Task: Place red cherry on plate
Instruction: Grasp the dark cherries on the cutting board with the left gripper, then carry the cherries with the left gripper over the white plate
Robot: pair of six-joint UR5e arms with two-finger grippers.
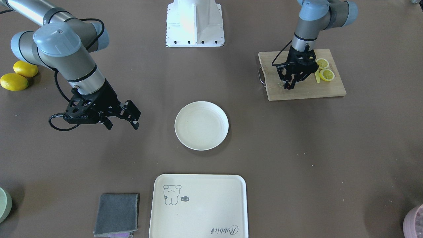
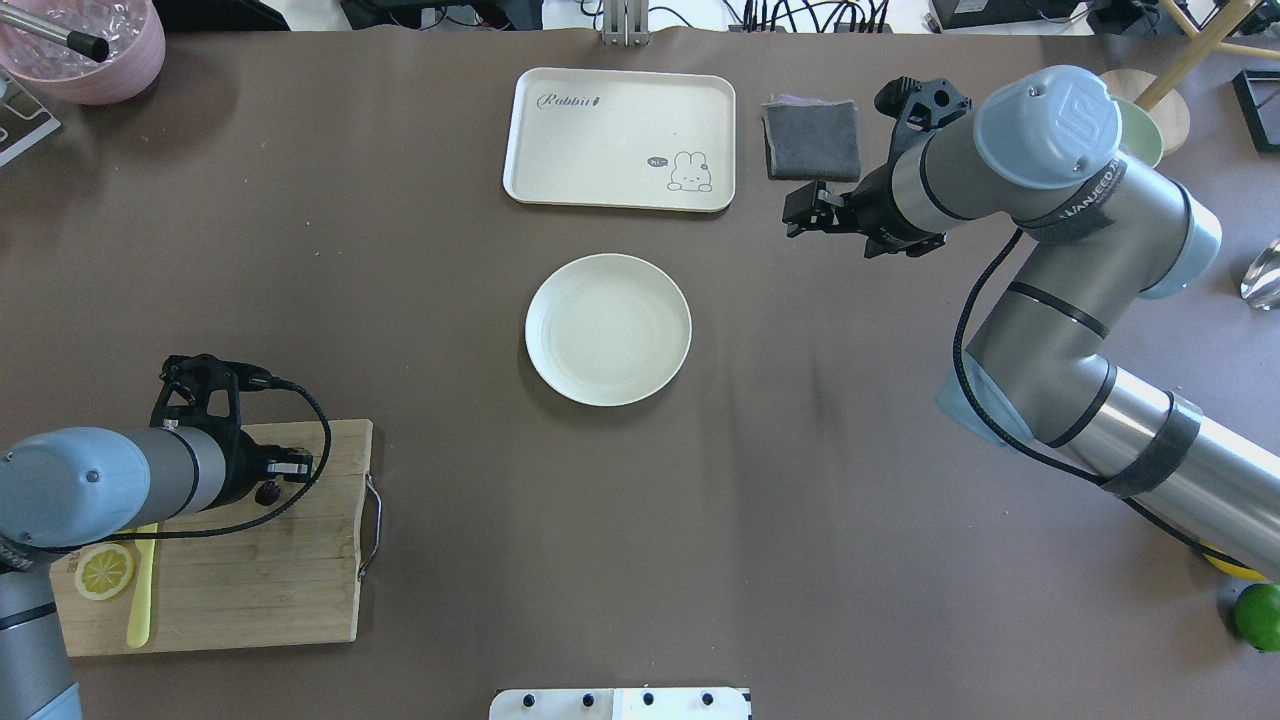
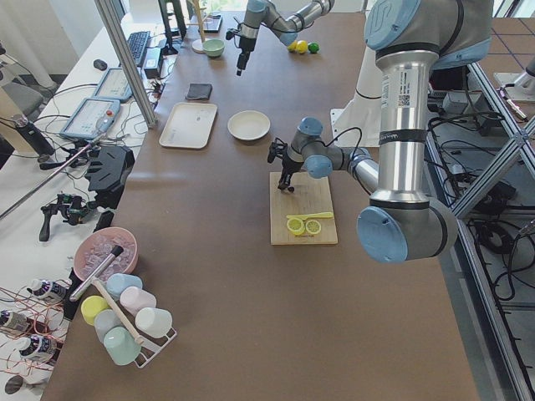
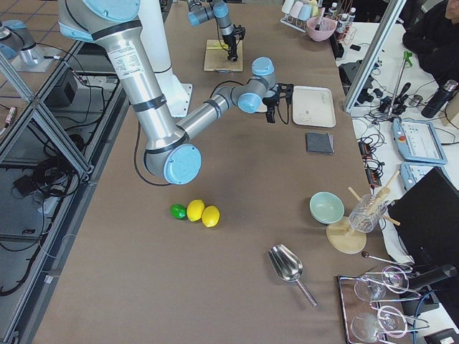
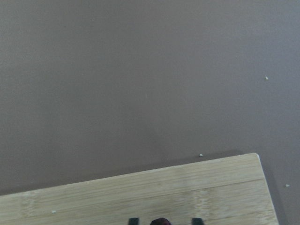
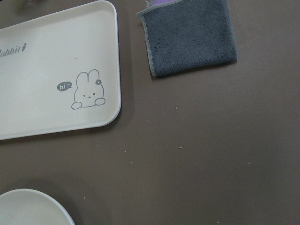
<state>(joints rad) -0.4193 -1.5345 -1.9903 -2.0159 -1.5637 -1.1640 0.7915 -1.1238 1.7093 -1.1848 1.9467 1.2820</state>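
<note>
My left gripper needs to release the red cherry in the middle of the round cream plate [image 1: 204, 123].
The red cherry [image 2: 268, 492] is a tiny dark maroon fruit lying on the wooden cutting board [image 2: 250, 580]. My left gripper [image 2: 278, 482] points down over it. In the left wrist view its two fingertips [image 5: 133, 221] stand apart at the bottom edge, with the cherry [image 5: 161, 221] between them and a gap on each side, so the gripper is open. The round cream plate [image 2: 608, 328] sits bare at the table's middle, far from the board. My right gripper [image 1: 121, 123] hangs open and holds nothing, above the table beside the plate [image 1: 201, 125].
Lemon slices [image 1: 326, 75] and a yellow knife [image 2: 140, 590] lie on the board. A cream tray with a rabbit drawing [image 2: 620, 140] and a grey cloth [image 2: 812, 140] lie beyond the plate. Two whole lemons [image 1: 14, 82] and a pink bowl [image 2: 85, 45] sit at the table's edges.
</note>
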